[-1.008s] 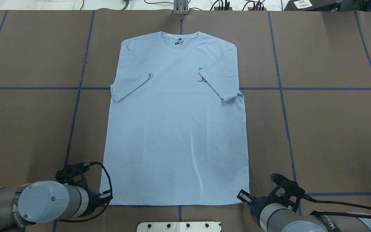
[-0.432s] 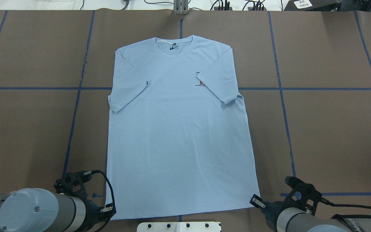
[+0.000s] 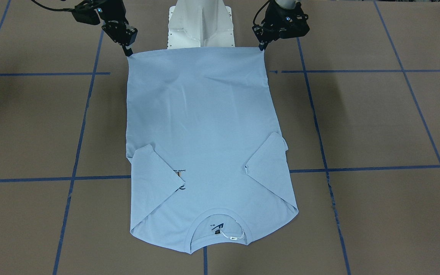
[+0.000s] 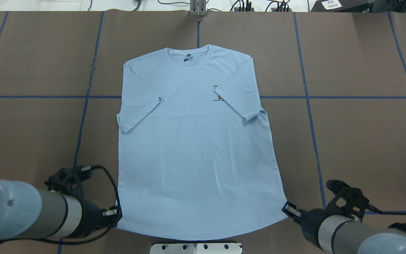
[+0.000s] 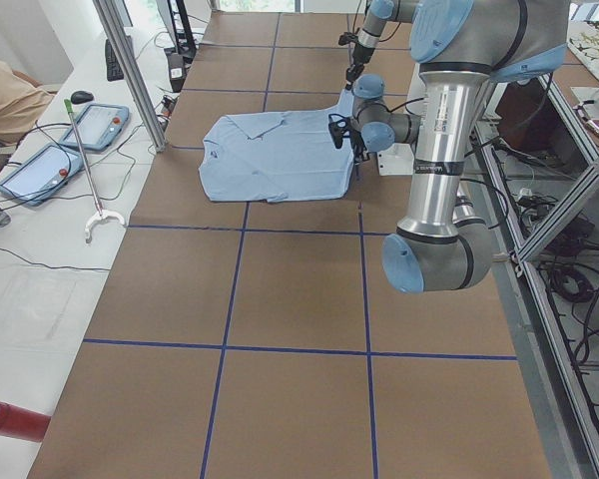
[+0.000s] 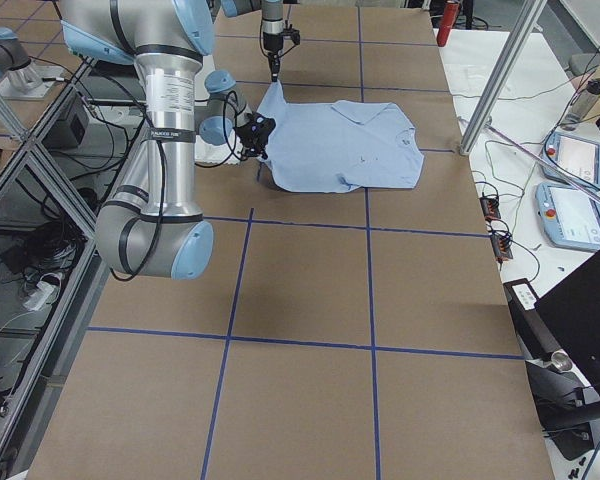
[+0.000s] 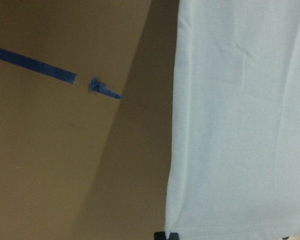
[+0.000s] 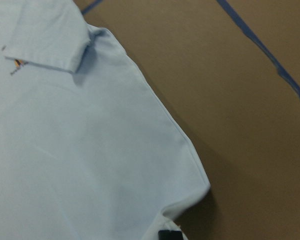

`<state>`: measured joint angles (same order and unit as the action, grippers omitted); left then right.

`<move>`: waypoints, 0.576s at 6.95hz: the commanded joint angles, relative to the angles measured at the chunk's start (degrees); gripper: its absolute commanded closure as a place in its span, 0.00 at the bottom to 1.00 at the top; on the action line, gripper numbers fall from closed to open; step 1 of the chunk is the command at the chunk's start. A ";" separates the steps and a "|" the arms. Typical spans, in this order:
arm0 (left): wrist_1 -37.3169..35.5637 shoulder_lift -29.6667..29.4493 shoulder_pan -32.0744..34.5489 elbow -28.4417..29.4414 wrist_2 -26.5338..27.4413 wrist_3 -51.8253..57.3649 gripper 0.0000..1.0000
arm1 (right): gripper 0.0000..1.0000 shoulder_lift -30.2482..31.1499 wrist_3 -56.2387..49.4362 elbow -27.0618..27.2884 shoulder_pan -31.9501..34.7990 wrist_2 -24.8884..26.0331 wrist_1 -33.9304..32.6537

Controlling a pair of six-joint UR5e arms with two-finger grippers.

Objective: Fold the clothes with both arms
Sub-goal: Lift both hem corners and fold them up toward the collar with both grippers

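Observation:
I need to use my left gripper to let go of the corner of the T-shirt's hem at the shoulder tip of the folded sleeve [image 3: 300,209] on that same side of the T-shirt. That corner is now raised a little.
The light blue T-shirt [image 4: 196,148] lies face up on the brown table, collar [image 4: 189,56] at the far end and both sleeves folded inward over the chest. The right sleeve half covers the small chest print [image 4: 217,95]. My left gripper [image 4: 114,216] is shut on the shirt's near left hem corner. My right gripper [image 4: 288,208] is shut on the near right hem corner. Both corners are raised a little, and the hem sags between them. In the front-facing view the left gripper [image 3: 261,47] and right gripper [image 3: 129,53] pinch the hem corners. Each wrist view shows shirt edge above a dark fingertip [image 7: 167,235] [image 8: 167,234].
The white pedestal base [image 4: 196,248] sits just behind the hem. Blue tape lines [image 4: 308,97] cross the brown table cover. Cables and a metal bracket [image 4: 197,8] line the far edge. Tablets [image 5: 105,122] lie on a side bench, with a person's sleeve [image 5: 5,95] nearby.
Both grippers pulled the hem corners toward the robot and lifted them. The whole shirt slid nearer, and the hem now bows between the raised corners.

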<state>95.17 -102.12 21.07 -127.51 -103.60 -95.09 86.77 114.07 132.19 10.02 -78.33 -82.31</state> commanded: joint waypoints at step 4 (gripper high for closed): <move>15.58 -12.30 18.47 29.97 4.88 16.34 1.00 | 1.00 -25.64 -23.54 -34.66 27.76 -14.22 0.57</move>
<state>102.71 -112.46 37.19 -105.76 -100.76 -79.95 66.22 93.34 105.46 34.76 -92.23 -82.02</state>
